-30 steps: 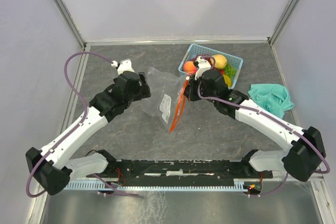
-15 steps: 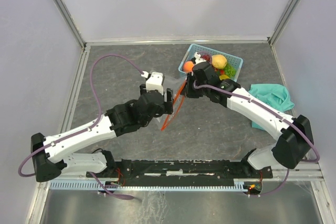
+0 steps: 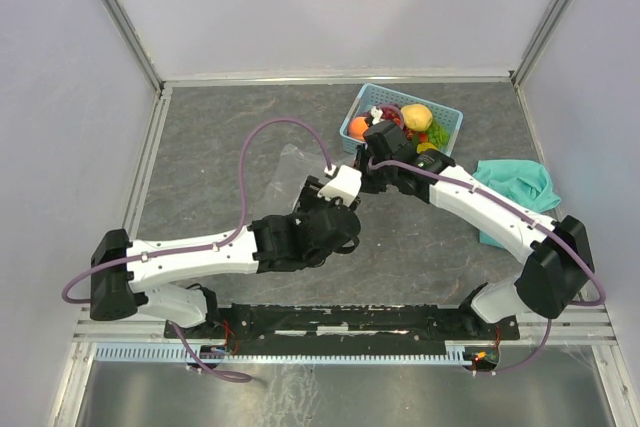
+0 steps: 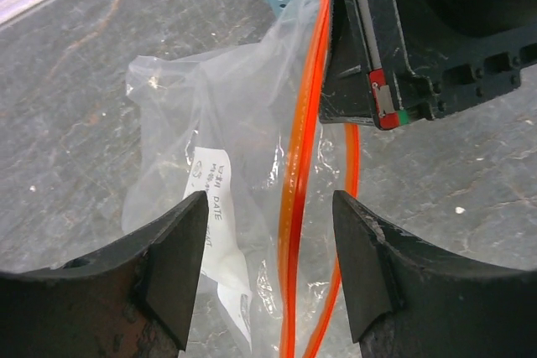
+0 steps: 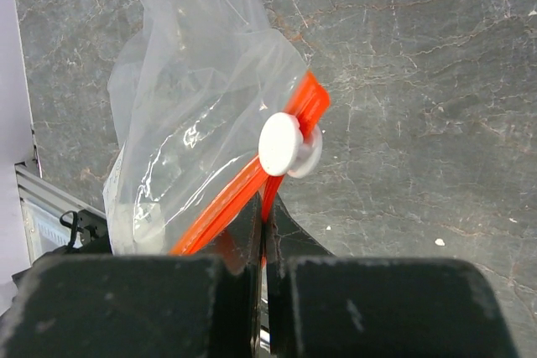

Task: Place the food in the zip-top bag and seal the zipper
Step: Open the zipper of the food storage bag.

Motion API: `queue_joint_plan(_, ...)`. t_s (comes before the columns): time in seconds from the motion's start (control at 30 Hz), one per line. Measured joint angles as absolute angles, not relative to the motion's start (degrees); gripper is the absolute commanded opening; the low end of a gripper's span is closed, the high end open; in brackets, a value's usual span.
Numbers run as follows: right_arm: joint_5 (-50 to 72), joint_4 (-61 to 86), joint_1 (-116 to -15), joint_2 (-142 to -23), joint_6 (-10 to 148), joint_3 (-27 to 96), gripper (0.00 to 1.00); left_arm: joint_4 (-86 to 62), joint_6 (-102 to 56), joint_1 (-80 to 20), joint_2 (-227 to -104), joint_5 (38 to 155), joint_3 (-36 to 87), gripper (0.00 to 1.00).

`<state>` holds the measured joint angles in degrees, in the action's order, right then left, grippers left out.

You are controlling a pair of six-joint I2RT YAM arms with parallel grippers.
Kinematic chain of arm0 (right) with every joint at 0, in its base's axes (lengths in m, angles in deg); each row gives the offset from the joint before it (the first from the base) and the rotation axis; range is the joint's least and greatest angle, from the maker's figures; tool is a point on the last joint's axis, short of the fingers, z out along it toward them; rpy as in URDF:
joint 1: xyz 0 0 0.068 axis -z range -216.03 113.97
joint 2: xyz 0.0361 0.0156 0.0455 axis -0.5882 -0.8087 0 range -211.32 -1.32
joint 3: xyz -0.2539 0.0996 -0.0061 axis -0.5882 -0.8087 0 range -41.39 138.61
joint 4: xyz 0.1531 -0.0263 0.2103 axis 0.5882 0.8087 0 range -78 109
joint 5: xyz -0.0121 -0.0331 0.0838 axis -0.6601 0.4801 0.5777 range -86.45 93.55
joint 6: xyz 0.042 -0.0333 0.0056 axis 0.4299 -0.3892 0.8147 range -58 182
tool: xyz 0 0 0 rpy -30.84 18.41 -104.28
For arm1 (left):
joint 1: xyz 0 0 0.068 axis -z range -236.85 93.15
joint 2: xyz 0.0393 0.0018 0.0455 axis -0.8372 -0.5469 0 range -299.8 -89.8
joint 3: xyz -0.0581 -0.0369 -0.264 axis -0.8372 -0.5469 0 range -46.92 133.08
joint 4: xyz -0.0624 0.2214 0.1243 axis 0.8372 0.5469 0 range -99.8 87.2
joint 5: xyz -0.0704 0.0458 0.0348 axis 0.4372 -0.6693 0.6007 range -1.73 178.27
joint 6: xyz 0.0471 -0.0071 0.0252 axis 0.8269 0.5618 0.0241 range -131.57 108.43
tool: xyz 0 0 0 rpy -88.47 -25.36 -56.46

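Note:
The bag's opening is narrow just under the white slider, where my right gripper pinches the zipper, so it should take the zipper's loose side farther down (image 4: 350, 161).
The zip-top bag (image 3: 288, 169) is clear, with a white label (image 4: 214, 199), and hangs crumpled onto the table. Its red-orange zipper (image 4: 295, 182) runs between the open fingers (image 4: 172, 274) of my left gripper (image 4: 268, 274), which touch nothing. My right gripper (image 5: 267, 224) is shut on the zipper (image 5: 222, 207) just under the white slider (image 5: 285, 144) and holds that end up; it also shows in the left wrist view (image 4: 419, 31). The food lies in the light-blue basket (image 3: 452, 119): a yellow lemon (image 3: 418, 116), an orange peach (image 3: 359, 128) and green pieces (image 3: 437, 134).
A teal cloth (image 3: 515, 187) lies at the right, beside the right forearm. The two wrists meet at mid-table, just in front of the basket. Grey walls and a metal frame enclose the table on the left, the back and the right.
My left arm has swung from the bag's left side round to the right, and its open gripper now straddles the zipper. My right gripper has kept its hold on the zipper end.

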<state>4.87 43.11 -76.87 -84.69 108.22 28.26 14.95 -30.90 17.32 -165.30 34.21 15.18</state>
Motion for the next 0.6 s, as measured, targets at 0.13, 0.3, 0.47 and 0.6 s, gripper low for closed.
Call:
queue_joint_plan(0.13, 5.31, 43.33, -76.87, -84.78, 108.94, 28.26, 0.02, 15.48, -29.59, 17.94, -166.46, 30.75, 15.18, 0.62)
queue_joint_plan(0.3, 6.31, 43.31, -76.87, -85.09, 109.37, 28.28, 0.02, 16.24, -28.06, 18.15, -167.53, 27.93, 15.18, 0.54)
queue_joint_plan(0.47, 7.38, 42.91, -76.87, -86.29, 109.81, 28.56, 0.02, 17.75, -27.45, 18.18, -169.35, 26.80, 15.18, 0.43)
queue_joint_plan(0.6, 8.04, 42.59, -76.87, -86.68, 110.25, 28.56, 0.04, 18.93, -27.30, 18.18, -169.98, 26.65, 15.18, 0.22)
